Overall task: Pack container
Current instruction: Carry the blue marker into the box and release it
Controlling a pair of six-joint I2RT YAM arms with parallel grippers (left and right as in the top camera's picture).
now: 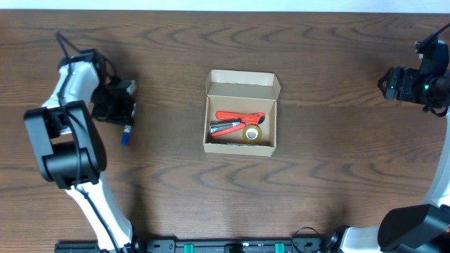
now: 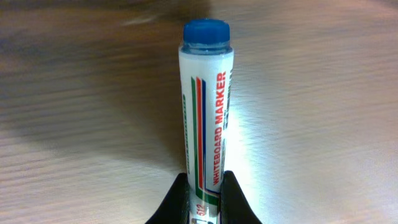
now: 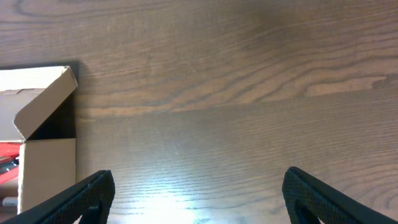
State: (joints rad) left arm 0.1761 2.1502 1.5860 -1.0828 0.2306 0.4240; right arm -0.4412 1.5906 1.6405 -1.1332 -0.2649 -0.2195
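The robot's left gripper needs to release the white whiteboard marker inside the container, with its short blue end (image 1: 240, 133), opposite the cap, against the roll of tape.
The tan cardboard container (image 1: 240, 112) stands open at the table's middle, its flap lid folded back at the far side. Inside lie a red-handled tool (image 1: 235, 117), a dark pen and a roll of tape (image 1: 252, 133). My left gripper (image 1: 124, 121) is at the far left, shut on a white whiteboard marker with a blue cap (image 2: 206, 106); the blue cap also shows in the overhead view (image 1: 126, 135). My right gripper (image 3: 198, 194) is open and empty at the far right, well away from the container, whose corner shows at the left of the right wrist view (image 3: 45, 124).
The dark wooden table (image 1: 337, 161) stretches around the container. The left arm's base stands at the front left (image 1: 70, 154). The right arm's base is at the front right (image 1: 415, 225).
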